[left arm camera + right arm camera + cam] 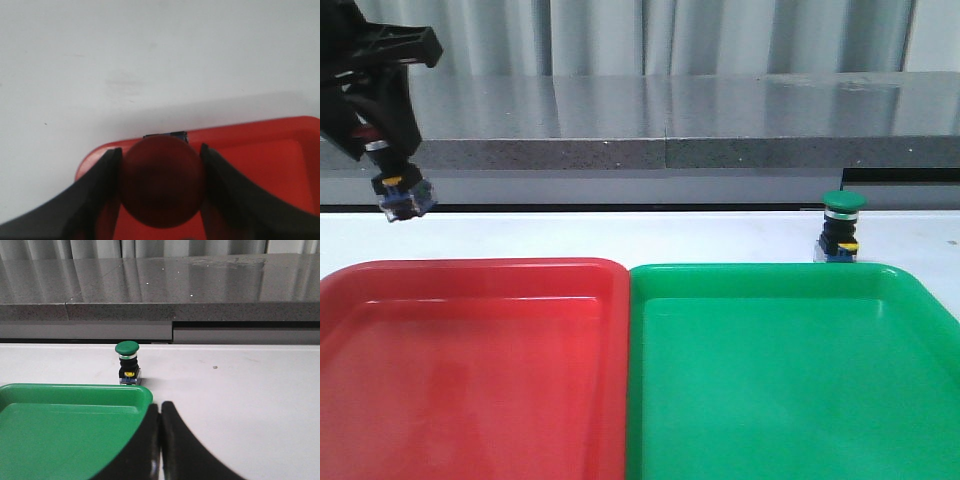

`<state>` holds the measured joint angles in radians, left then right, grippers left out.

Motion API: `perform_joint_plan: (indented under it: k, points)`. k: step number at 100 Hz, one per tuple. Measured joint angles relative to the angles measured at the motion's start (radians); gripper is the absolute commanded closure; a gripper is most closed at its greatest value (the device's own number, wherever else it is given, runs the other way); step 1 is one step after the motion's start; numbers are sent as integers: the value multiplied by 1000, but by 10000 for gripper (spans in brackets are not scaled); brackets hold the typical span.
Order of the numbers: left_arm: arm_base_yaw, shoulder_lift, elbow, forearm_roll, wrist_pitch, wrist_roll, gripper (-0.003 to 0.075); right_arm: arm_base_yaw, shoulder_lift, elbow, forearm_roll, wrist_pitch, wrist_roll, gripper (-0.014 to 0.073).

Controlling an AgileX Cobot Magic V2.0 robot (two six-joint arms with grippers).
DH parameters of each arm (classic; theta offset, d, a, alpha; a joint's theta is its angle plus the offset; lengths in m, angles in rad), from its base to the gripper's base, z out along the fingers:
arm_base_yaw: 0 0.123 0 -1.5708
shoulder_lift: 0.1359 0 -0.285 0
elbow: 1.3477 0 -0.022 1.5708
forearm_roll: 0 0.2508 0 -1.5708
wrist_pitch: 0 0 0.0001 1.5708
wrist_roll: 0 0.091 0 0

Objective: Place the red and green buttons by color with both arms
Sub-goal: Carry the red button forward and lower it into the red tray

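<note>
My left gripper is going to let go of the red button upright on the red tray's bottom, toward the back edge [429, 355].
My left gripper [382, 150] is shut on the red button [161, 181] and holds it in the air above the far left corner of the red tray [470, 360]. The button's yellow-blue base [404, 196] hangs below the fingers in the front view. In the left wrist view the dark-red cap sits between the two fingers [97, 195], with the red tray's corner [260, 150] under it. The green button [842, 228] stands upright on the white table just behind the green tray [790, 370]; it also shows in the right wrist view [128, 362]. My right gripper [160, 412] is shut and empty beside the green tray's corner [75, 425], out of the front view.
The two trays lie side by side and touch at the front of the white table [620, 235]. A grey stone ledge [670, 130] runs along the back, with curtains behind it.
</note>
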<state>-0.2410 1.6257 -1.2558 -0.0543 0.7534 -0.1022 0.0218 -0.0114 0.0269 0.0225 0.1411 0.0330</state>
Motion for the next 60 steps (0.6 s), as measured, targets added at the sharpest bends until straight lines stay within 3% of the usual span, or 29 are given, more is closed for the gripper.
perform_joint_plan:
  k: [60]
  points:
    - [-149,-96,226,65,-64,-154,533,0,0,0,0,0,0,704]
